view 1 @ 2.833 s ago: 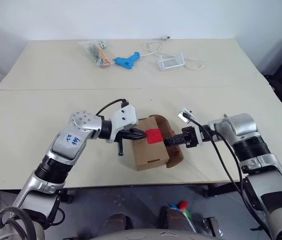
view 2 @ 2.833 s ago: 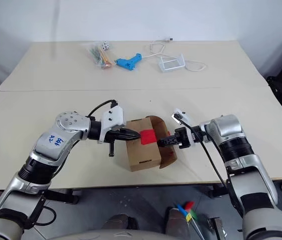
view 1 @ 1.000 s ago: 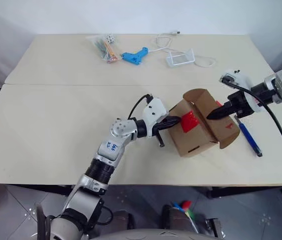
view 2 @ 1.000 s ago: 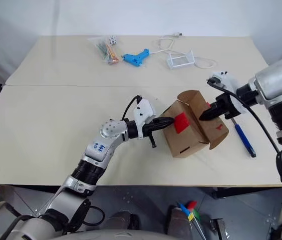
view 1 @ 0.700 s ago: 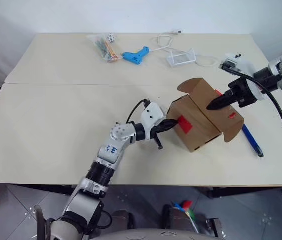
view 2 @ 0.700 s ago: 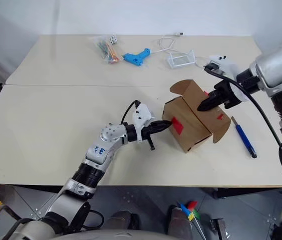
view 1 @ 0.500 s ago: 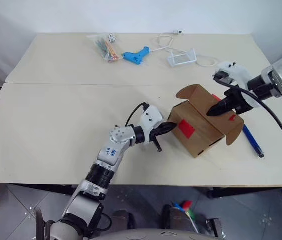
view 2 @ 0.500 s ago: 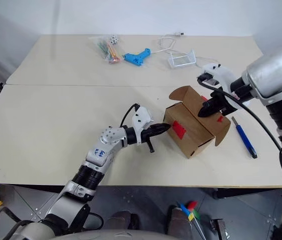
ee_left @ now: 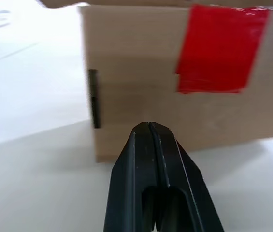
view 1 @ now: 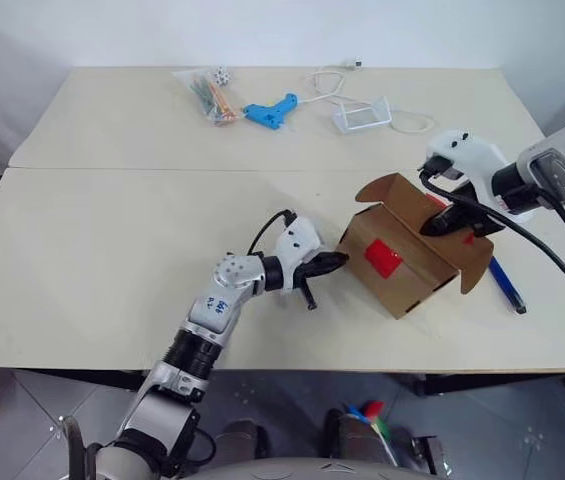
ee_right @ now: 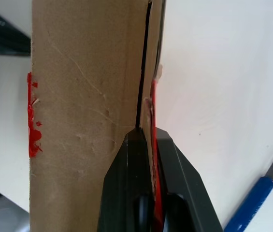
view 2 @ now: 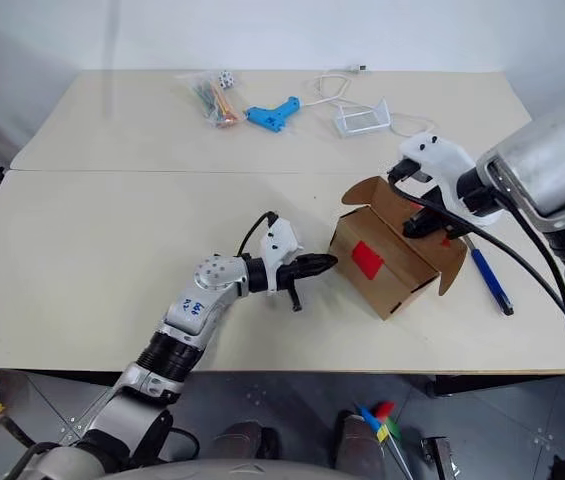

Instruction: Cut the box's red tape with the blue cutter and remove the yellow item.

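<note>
My right gripper is going to let go of the box's flap, folded open over the table point(view 1: 449, 254) close beside the blue cutter.
The brown cardboard box point(view 1: 420, 282) lies on the table with its flaps sticking out and the red tape point(view 1: 383, 259) on the side facing me. My right gripper point(view 1: 436, 224) points down beside the still-covered top, shut on a flap point(ee_right: 146, 72) whose edge carries a torn red strip. My left gripper point(view 1: 337, 261) is shut and level, its tip just short of the box's left face point(ee_left: 126, 58), below the tape point(ee_left: 221, 48). The blue cutter point(view 1: 505, 285) lies on the table to the right of the box. The yellow item is on the floor, at the lower left of my view.
At the far side of the table lie a clear bag of coloured sticks point(view 1: 207, 92), a light-blue gun-shaped tool point(view 1: 270, 110) and a clear stand with a white cable point(view 1: 362, 115). A seam point(view 1: 142, 169) runs across the table.
The box has swung round and shifted to the right. My right gripper has turned downward, now gripping the flap. My left gripper has moved slightly to the left and toward the front.
</note>
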